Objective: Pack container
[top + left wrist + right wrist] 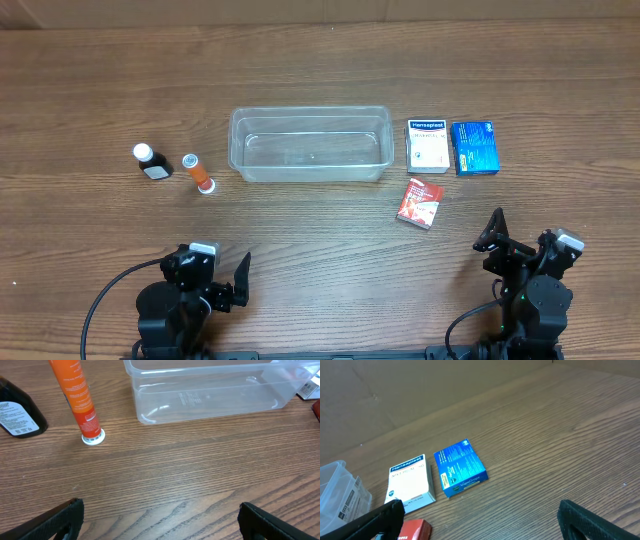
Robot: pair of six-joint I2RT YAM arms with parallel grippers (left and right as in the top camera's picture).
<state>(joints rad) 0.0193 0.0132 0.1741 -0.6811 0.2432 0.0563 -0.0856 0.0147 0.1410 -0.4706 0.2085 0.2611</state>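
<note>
The robot's right gripper should close over the middle of the blue box [475, 149] [460, 466], gripping the box's long sides, with one finger toward the white box.
The clear plastic container [310, 144] stands empty at the table's middle; it also shows in the left wrist view [215, 390] and its corner shows in the right wrist view [340, 492]. Left of it stand a dark bottle [152, 162] and an orange tube [198, 173]. Right of it lie a white box [427, 145], a blue box [475, 148] and a red box [420, 202]. My left gripper [228, 281] is open and empty near the front edge. My right gripper [515, 240] is open and empty, below the boxes.
Bare wooden table [320, 240] lies between the grippers and the objects. The orange tube [80, 400] and dark bottle [17, 412] stand upright. The blue box [460, 467], white box [410, 482] and red box [412, 530] lie flat.
</note>
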